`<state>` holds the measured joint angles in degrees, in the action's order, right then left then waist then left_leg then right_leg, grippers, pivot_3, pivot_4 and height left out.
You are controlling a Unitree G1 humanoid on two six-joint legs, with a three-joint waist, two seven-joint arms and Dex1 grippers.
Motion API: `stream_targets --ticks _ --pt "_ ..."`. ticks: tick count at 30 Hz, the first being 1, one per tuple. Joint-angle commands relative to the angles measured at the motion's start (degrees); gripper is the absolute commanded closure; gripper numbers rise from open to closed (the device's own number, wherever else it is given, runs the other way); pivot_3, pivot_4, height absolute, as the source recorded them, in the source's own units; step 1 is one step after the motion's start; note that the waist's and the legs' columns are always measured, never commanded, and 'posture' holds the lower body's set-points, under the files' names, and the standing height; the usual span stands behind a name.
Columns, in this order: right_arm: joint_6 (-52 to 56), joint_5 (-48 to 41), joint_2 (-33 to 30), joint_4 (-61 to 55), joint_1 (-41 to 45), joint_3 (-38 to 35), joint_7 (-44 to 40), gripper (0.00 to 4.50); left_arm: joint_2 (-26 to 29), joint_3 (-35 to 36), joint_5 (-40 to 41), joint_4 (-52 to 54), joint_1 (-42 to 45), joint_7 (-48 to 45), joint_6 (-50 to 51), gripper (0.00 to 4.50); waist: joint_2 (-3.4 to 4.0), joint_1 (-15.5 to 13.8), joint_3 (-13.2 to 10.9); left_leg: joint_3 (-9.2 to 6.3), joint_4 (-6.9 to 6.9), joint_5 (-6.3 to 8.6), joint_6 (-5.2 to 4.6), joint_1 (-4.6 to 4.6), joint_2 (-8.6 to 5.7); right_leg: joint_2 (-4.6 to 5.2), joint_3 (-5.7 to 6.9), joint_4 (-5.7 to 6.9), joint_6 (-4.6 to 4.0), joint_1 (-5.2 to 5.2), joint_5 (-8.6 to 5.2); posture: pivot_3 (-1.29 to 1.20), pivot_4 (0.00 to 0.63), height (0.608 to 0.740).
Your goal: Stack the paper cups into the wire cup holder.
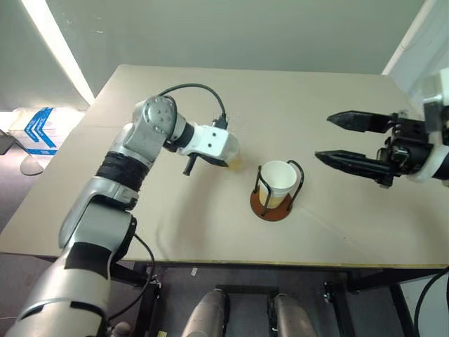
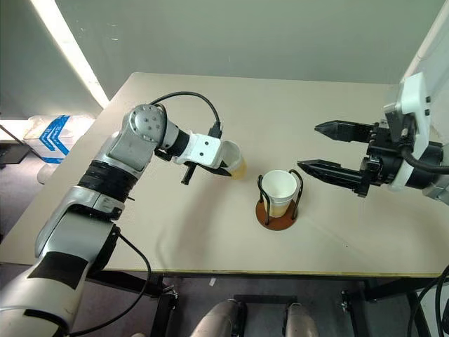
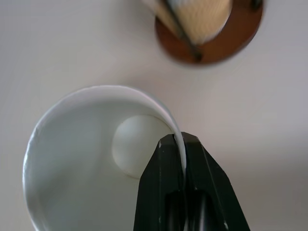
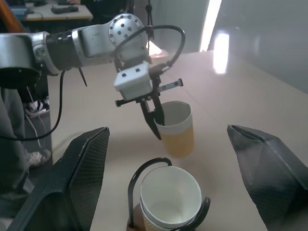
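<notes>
The robot's left gripper needs to release the tan paper cup inside the upright paper cup [image 1: 278, 179] between the black wire loops of the holder.
My left gripper [image 4: 157, 126] is shut on the rim of a tan paper cup [image 2: 236, 162], one finger inside and one outside. In the left wrist view the black fingers [image 3: 166, 183] pinch the white rim over the cup's white inside [image 3: 82, 159]. The held cup hangs tilted, low over the table and to the left of the wire cup holder [image 2: 278, 218]. Another paper cup [image 1: 276, 180] stands upright between the holder's black wire loops on the brown disc base [image 1: 272, 210]. My right gripper [image 1: 322, 137] is open and level to the right of the holder, holding nothing.
The beige table [image 1: 210, 232] has its front edge close below the holder. A blue-and-white object [image 1: 38, 130] lies on the floor off the table's left side. A grey wall stands behind the table's far edge.
</notes>
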<state>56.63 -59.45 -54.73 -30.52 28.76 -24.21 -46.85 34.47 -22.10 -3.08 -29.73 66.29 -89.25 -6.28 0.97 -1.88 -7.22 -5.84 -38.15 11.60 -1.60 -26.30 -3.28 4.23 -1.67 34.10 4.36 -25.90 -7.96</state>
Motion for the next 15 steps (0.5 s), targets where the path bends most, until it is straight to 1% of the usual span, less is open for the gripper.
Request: stream_targets --ticks 1,3,7,9,12,15 --pt "-1.4 -2.4 0.6 -3.8 -3.8 -4.0 2.1 0.34 3.6 1.2 11.0 9.7 2.1 -3.2 8.8 4.46 0.00 0.1 0.0 0.01 0.00 0.00 0.00 -0.01 0.00 0.01 -0.01 0.00 0.03 0.00 0.00 0.00 0.150 0.740" --pt "-2.0 -3.4 0.9 -5.7 -6.5 -5.0 3.0 0.34 5.4 0.0 16.1 13.3 3.6 -3.2 12.2 4.46 0.01 0.1 0.0 0.02 0.00 0.01 0.01 0.00 0.01 0.01 -0.01 0.01 0.06 0.00 -0.02 0.00 0.150 0.740" --pt "-3.0 -5.7 0.2 -9.2 -10.9 -6.7 2.8 0.34 7.7 -2.2 21.7 16.1 5.8 -3.2 14.5 4.46 0.01 0.0 0.0 0.03 -0.02 0.02 -0.03 0.02 0.00 0.04 -0.03 0.00 0.08 0.05 -0.02 0.00 0.150 0.740" --pt "-3.4 -6.9 -0.3 -10.6 -12.8 -7.5 2.7 0.34 8.0 -3.1 23.7 16.0 7.3 -3.2 14.8 4.46 0.01 0.0 0.0 0.04 -0.05 0.08 -0.15 0.05 0.00 0.04 -0.03 -0.04 0.07 0.12 -0.03 0.00 0.150 0.740" --pt "-3.9 -8.3 -1.6 -12.5 -16.7 -10.3 1.9 0.34 7.0 -5.3 25.7 14.8 9.8 -3.2 14.6 4.46 0.01 -0.1 0.0 0.03 -0.12 0.29 -0.54 0.05 0.00 0.04 -0.04 -0.07 -0.21 0.15 -0.18 0.00 0.150 0.740" --pt "-4.5 -9.8 -2.3 -13.6 -18.8 -11.9 3.0 0.34 6.2 -7.4 27.1 13.5 11.2 -3.2 13.8 4.46 0.01 0.0 0.0 0.04 -0.15 0.29 -0.57 0.07 -0.01 0.04 -0.08 -0.07 -0.23 0.20 -0.18 0.00 0.150 0.740"
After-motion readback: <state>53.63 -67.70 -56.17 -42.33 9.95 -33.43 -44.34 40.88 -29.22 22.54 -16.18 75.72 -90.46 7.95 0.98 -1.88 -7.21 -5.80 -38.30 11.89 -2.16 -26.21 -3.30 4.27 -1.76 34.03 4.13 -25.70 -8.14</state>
